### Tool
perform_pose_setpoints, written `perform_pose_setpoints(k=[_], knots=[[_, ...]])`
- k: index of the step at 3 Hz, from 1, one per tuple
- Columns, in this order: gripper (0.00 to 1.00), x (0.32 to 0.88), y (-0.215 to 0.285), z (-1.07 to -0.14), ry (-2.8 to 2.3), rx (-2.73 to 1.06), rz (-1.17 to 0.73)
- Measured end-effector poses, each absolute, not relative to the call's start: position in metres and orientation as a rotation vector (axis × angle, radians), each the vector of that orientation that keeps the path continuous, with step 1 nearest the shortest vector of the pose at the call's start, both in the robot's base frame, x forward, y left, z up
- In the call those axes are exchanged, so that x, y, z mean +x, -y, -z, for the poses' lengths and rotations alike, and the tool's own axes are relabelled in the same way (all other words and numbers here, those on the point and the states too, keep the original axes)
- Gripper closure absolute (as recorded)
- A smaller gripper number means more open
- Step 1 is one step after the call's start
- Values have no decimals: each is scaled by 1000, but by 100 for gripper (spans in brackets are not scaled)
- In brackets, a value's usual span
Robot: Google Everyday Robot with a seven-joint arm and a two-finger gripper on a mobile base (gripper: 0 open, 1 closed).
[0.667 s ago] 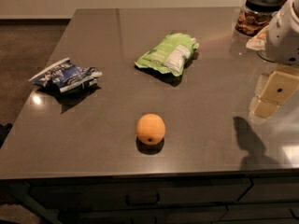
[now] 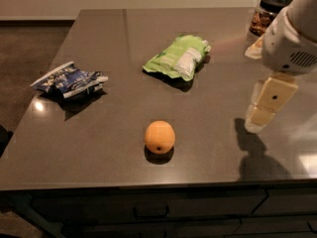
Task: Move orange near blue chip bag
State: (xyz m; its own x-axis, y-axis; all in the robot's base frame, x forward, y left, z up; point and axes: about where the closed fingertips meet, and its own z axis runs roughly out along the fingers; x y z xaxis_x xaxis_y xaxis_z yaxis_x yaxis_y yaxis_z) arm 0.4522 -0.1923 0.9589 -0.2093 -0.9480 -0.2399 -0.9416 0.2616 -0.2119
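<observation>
Next, I move my gripper to the orange near the front edge of the table and close it on the orange's sides (image 2: 159,137).
The orange (image 2: 159,137) sits on the dark table (image 2: 99,152) near its front edge, at the middle. The blue chip bag (image 2: 69,80), crumpled dark blue and white, lies at the table's left side, well apart from the orange. My gripper (image 2: 259,119) hangs from the white arm at the right, pointing down well above the table. It is to the right of the orange, about a third of the table's width away, and holds nothing that I can see.
A light-green chip bag (image 2: 179,57) lies behind the orange at mid-table. A glass jar with a black lid (image 2: 266,15) stands at the back right corner. The table's front edge runs just below the orange.
My gripper has moved left and slightly down, towards the orange. The orange and both bags have not moved.
</observation>
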Motion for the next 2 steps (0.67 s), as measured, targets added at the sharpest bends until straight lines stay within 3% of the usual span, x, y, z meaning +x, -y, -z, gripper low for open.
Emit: perform_pose_setpoints(k=[2], knots=[[0,465,143,-917,-2209,-1771,-219]])
